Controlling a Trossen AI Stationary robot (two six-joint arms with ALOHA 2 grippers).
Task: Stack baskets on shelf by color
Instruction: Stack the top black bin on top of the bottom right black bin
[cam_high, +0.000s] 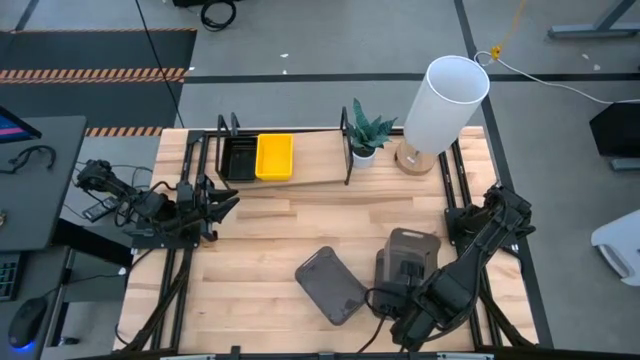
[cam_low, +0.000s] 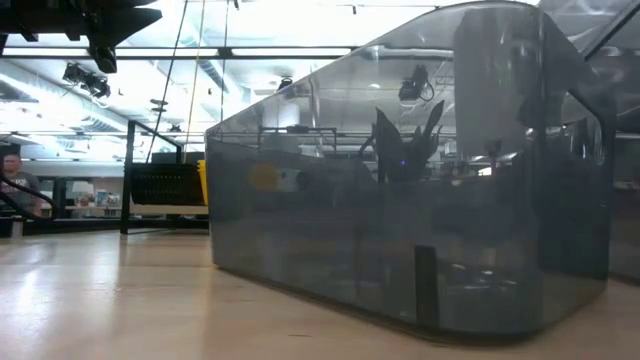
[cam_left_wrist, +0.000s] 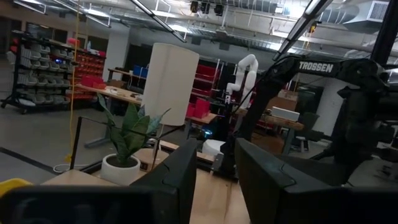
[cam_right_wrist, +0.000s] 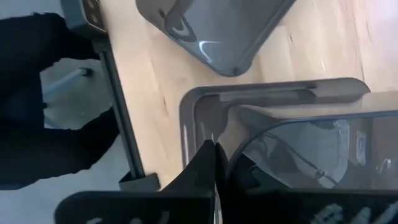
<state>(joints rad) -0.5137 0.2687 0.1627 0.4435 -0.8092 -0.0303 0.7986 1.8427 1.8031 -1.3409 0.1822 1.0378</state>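
The upper grey basket will go down from my right gripper inside the outer grey basket (cam_high: 399, 262) (cam_right_wrist: 283, 152) beside the skewed one.
The shelf (cam_high: 300, 180) stands at the table's far edge, with a black mesh basket (cam_high: 240, 157) and a yellow basket (cam_high: 275, 157) side by side on its plank. A stack of grey baskets (cam_high: 405, 262) sits on the table near the front, right of centre. One single grey basket (cam_high: 330, 285) lies skewed to its left and fills the low view (cam_low: 400, 200). My right gripper (cam_right_wrist: 213, 158) is shut at the stack's near corner. My left gripper (cam_left_wrist: 214, 180) is open, level, by the shelf's left end, holding nothing. My right gripper comes at the grey stack from the table's near side, slanting down. Its shut fingertips (cam_right_wrist: 205, 163) stand at the lower basket's rim (cam_right_wrist: 186, 118), on the upper basket's corner (cam_right_wrist: 245, 146). I cannot tell whether a wall lies between them. The stack's lower basket rests on the table, and the upper one is not yet settled in it.
A small potted plant (cam_high: 366, 135) stands against the shelf's right end loop. A lamp with a tall white shade (cam_high: 440, 100) stands at the far right. Bare wood lies in the table's middle and near left. A person (cam_low: 15, 180) shows far off in the room.
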